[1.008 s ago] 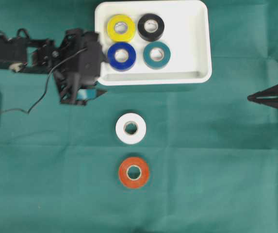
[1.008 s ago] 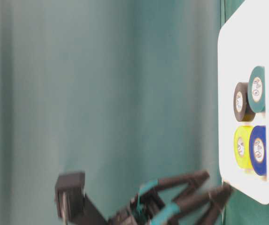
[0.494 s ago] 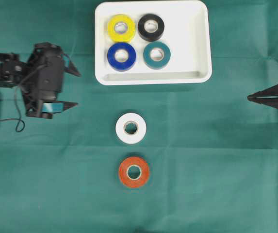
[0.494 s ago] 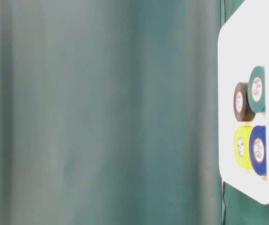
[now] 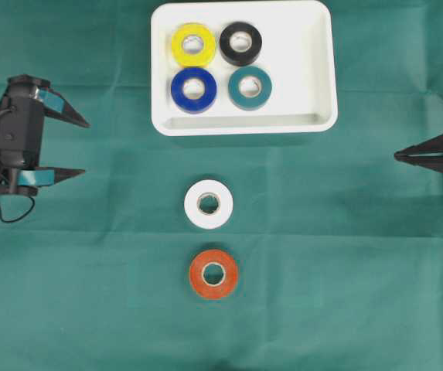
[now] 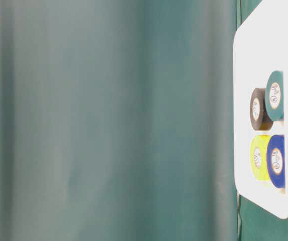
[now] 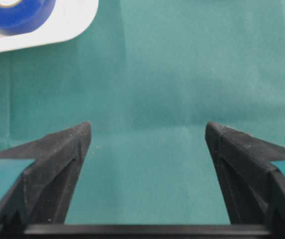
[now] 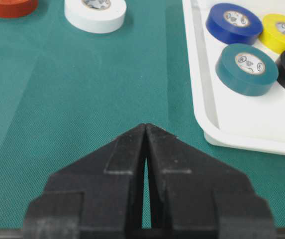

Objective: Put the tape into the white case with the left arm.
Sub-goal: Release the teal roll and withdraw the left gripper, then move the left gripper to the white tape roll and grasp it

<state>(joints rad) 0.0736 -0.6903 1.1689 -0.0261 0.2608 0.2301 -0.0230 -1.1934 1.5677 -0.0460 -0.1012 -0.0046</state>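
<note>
My left gripper needs to go to the white tape next and close on the tape's side (image 5: 207,187) closest to the white case, with one finger in the tape's hole.
The white case (image 5: 308,69) lies at the top middle and holds several tape rolls: yellow (image 5: 192,45), black (image 5: 240,42), blue (image 5: 193,90) and teal (image 5: 250,86). On the green cloth below it lie a white tape (image 5: 208,204) and an orange tape (image 5: 213,274). My left gripper (image 5: 86,148) sits at the far left, well away from every roll, its teal-banded jaws wide open and empty. In the left wrist view the left gripper (image 7: 147,127) has only cloth between its fingers, with the case corner (image 7: 77,20) and the blue roll (image 7: 18,12) at the top left.
My right gripper (image 5: 396,156) rests at the right edge, its tips together, pointing left. From its wrist view the right gripper (image 8: 146,125) faces the case rim (image 8: 232,134), the white tape (image 8: 95,14) and the orange tape (image 8: 8,6).
The left arm has drawn back leftward from beside the case's left wall to the table's left edge, jaws still open. It has left the table-level view. The tapes have not moved.
</note>
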